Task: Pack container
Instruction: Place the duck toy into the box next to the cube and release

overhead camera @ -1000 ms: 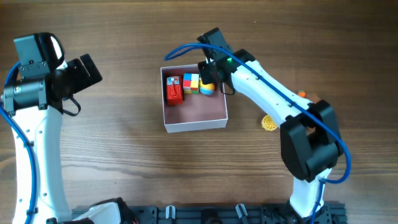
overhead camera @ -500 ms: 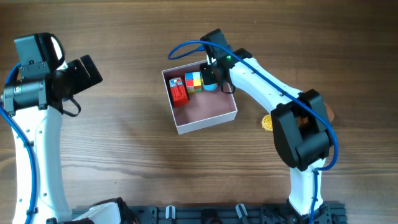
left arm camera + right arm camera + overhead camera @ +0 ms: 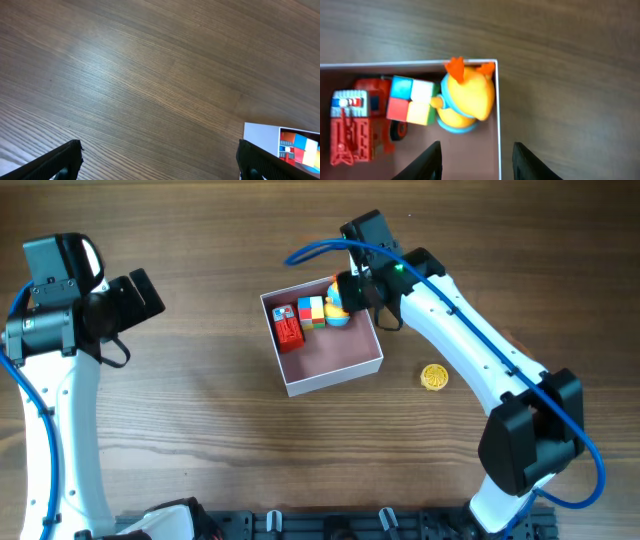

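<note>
The yellow duck toy leans with its orange tips over the container's far side. My right gripper needs to take its body [image 3: 469,100] and lay it flat inside.
The container [image 3: 340,358] is a square white-walled box with a pink inside, at the table's middle. Along its far wall lie a red fire truck [image 3: 288,327], a colour cube [image 3: 312,311] and a yellow duck toy [image 3: 337,310]. My right gripper [image 3: 358,290] is open and empty, just above the box's far right corner. In the right wrist view its fingers [image 3: 477,162] straddle the box's right wall [image 3: 498,125], with the duck [image 3: 467,97], cube [image 3: 410,100] and truck [image 3: 357,120] ahead. My left gripper [image 3: 145,295] is open and empty [image 3: 160,165], far left of the box.
A round yellow disc [image 3: 434,377] lies on the wooden table right of the container, under the right arm. The left wrist view shows bare wood and the container's corner [image 3: 260,132] at its lower right.
The container slid and turned a little to the right. My right gripper has drawn back up and to the right, leaving the duck in the box's far right corner. The left arm has not moved.
</note>
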Controlling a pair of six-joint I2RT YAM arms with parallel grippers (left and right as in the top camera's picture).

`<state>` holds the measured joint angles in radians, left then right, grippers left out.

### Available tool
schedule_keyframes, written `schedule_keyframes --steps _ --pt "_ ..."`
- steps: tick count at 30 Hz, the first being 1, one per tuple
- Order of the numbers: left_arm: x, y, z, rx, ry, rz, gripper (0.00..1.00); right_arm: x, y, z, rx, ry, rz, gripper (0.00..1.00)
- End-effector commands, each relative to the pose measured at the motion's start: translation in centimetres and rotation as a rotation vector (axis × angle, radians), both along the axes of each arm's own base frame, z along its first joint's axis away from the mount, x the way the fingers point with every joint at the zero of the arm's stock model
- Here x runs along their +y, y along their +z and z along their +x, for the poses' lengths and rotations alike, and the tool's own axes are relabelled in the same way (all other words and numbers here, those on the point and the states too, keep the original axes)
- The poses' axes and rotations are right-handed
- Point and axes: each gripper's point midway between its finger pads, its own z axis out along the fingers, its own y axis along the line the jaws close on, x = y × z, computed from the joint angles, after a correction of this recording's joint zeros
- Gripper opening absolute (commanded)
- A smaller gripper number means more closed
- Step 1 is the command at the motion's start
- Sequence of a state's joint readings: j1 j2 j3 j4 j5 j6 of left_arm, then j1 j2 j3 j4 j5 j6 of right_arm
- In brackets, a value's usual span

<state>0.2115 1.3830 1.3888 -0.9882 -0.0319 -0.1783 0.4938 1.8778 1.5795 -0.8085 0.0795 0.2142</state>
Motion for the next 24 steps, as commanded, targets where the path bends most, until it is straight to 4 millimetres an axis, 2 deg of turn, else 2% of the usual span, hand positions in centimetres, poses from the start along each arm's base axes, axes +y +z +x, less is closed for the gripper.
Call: schedule_keyframes --steps 1,5,7,13,19,24 --pt "0.2 -0.2 0.0 0.008 0.014 -0.005 1.00 -0.4 -1.1 -1.0 0.052 0.009 -0.011 0.42" --pt "0.2 -0.2 0.0 0.008 0.014 -0.006 1.00 -0.3 -3.1 -1.9 0.092 0.021 -0.024 0.43" --pt "0.2 -0.2 0.0 0.008 0.014 -0.005 1.00 0.6 -4.4 -2.1 0.102 0.072 -0.049 0.43" --pt "0.2 -0.2 0.0 0.008 0.014 -0.005 1.00 2.2 -5.7 -1.2 0.073 0.101 -0.039 0.45" --pt "0.2 -0.3 -0.1 0.013 0.014 -0.007 1.00 2.1 -10.7 -1.5 0.165 0.091 -0.074 0.45" --pt "0.2 -0.3 -0.2 0.016 0.014 -0.007 1.00 3.0 -11.2 -0.9 0.148 0.092 -0.037 0.46"
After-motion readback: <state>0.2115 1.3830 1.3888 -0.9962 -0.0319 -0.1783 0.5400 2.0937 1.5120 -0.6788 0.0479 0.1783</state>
